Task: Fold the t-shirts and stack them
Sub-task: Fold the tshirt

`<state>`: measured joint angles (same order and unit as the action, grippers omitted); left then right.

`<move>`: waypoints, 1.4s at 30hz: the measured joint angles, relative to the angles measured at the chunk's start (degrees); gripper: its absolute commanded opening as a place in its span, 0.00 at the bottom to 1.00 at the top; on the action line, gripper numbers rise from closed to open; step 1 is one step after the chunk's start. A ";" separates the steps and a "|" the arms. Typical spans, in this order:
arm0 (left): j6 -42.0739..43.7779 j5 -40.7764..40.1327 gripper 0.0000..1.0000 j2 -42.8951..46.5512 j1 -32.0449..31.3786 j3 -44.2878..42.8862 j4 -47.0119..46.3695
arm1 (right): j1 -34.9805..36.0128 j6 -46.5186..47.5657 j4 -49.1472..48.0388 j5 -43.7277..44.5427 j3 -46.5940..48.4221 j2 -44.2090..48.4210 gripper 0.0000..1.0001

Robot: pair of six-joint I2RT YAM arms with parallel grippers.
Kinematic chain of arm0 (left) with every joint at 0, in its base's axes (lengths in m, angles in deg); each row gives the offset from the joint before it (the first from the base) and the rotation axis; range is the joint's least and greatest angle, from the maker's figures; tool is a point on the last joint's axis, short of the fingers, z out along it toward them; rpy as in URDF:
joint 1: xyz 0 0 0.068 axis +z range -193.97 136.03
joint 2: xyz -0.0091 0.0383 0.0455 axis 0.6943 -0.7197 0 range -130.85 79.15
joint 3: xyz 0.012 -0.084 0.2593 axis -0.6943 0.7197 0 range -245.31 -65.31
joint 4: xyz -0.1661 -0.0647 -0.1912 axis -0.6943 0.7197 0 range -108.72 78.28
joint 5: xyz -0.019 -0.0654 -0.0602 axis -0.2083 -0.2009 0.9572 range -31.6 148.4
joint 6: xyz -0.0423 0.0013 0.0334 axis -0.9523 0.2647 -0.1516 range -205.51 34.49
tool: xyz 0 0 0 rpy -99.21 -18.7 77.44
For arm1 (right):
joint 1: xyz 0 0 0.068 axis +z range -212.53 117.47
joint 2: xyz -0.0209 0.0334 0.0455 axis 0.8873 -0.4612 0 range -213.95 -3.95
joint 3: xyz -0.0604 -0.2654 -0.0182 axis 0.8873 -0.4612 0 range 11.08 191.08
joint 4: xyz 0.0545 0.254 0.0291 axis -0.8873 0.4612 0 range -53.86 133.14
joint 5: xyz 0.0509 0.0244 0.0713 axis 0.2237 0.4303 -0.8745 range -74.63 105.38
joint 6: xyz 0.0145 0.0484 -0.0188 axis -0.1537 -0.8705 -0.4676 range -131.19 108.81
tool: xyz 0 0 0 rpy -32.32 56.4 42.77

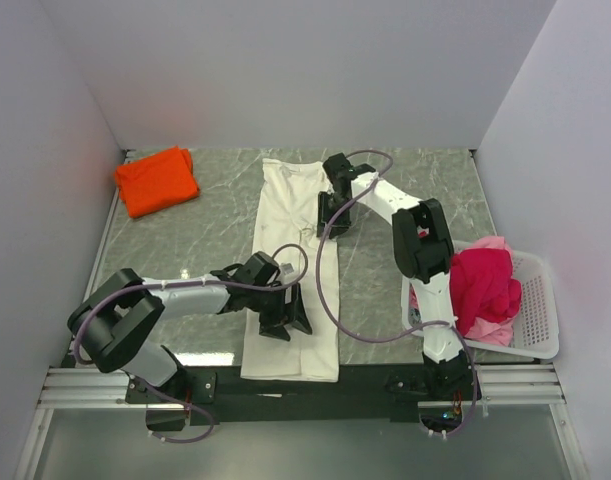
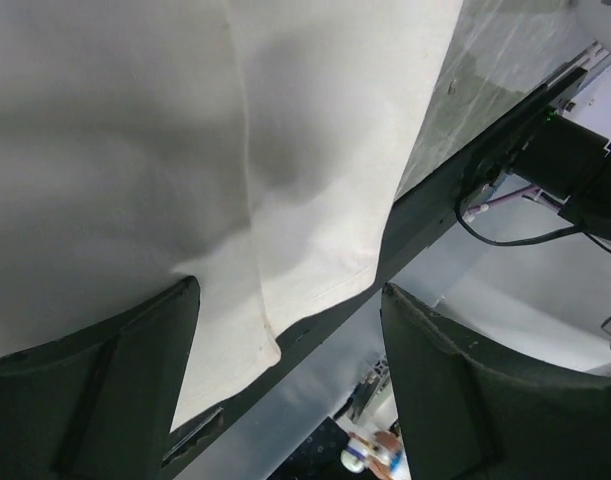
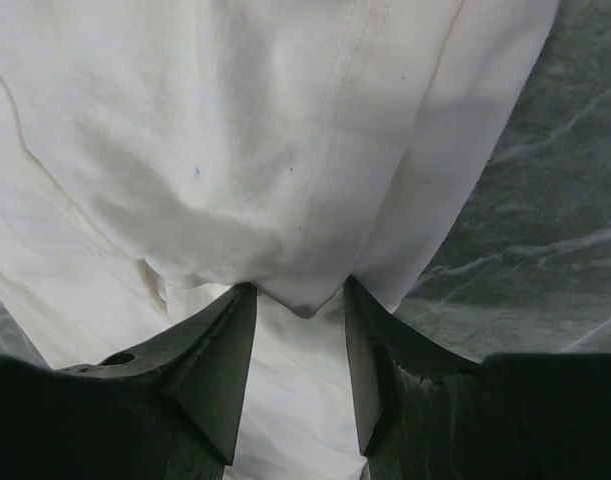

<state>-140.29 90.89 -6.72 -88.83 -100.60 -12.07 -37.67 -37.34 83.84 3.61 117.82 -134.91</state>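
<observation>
The robot's left gripper will close on the near hem corner (image 1: 245,376) of the cream t-shirt, on the side toward the orange t-shirt.
The large cream t-shirt (image 1: 285,205) lies as a long narrow strip down the middle of the table, from the back to the front edge. My left gripper (image 1: 285,322) hovers over its near end, open wide. In the left wrist view its fingers (image 2: 135,370) straddle the hem corner of the cream t-shirt (image 2: 135,130) without pinching it. My right gripper (image 1: 333,222) sits at the strip's right edge, farther back. In the right wrist view the right gripper (image 3: 297,290) is half open, with a pointed fold of the cream t-shirt (image 3: 235,130) at its tips.
A folded orange t-shirt (image 1: 157,180) lies at the back left. A white lattice basket (image 1: 540,300) at the right holds a crimson t-shirt (image 1: 482,285) and a pink one (image 1: 492,336). The dark front rail (image 2: 435,200) runs just past the hem. Marble tabletop (image 3: 545,230) shows to the strip's right.
</observation>
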 measured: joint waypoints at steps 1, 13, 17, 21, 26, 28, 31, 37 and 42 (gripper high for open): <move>0.13 -0.55 0.79 0.00 -0.13 -0.42 0.31 | 0.00 0.33 -0.44 -0.04 -0.55 0.39 0.48; 0.59 -19.41 0.81 23.82 -0.28 -2.40 19.02 | 0.33 2.36 -5.53 2.78 -22.80 26.51 0.48; -0.98 -24.74 0.79 29.07 -0.28 -2.43 27.65 | 3.76 0.20 -6.78 3.10 -33.83 40.30 0.48; -2.64 -26.71 0.74 29.42 -0.28 -1.90 34.03 | 14.03 -4.17 -6.97 2.34 -47.10 48.48 0.48; -3.80 -27.65 0.74 30.91 -0.28 -0.90 38.82 | 24.72 -12.09 -6.01 0.17 -60.17 53.24 0.48; -4.02 -27.43 0.74 30.93 -0.31 -0.70 39.19 | 26.86 -14.88 -5.44 -0.02 -62.64 54.95 0.48; -4.46 -26.64 0.73 30.91 -0.31 0.35 39.28 | 29.44 -18.21 -5.01 -0.63 -64.06 57.13 0.48; -5.49 -25.44 0.73 32.54 -0.31 4.72 40.15 | 33.29 -23.08 -7.45 -4.00 -67.98 59.39 0.48; -7.96 -24.15 0.72 37.51 -0.31 7.69 40.26 | 36.04 -25.73 -8.57 -6.01 -71.21 59.34 0.47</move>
<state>-148.25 66.74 30.79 -89.14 -92.90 28.20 -1.63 -63.07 75.28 -2.41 46.61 -75.57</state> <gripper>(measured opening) 0.724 0.474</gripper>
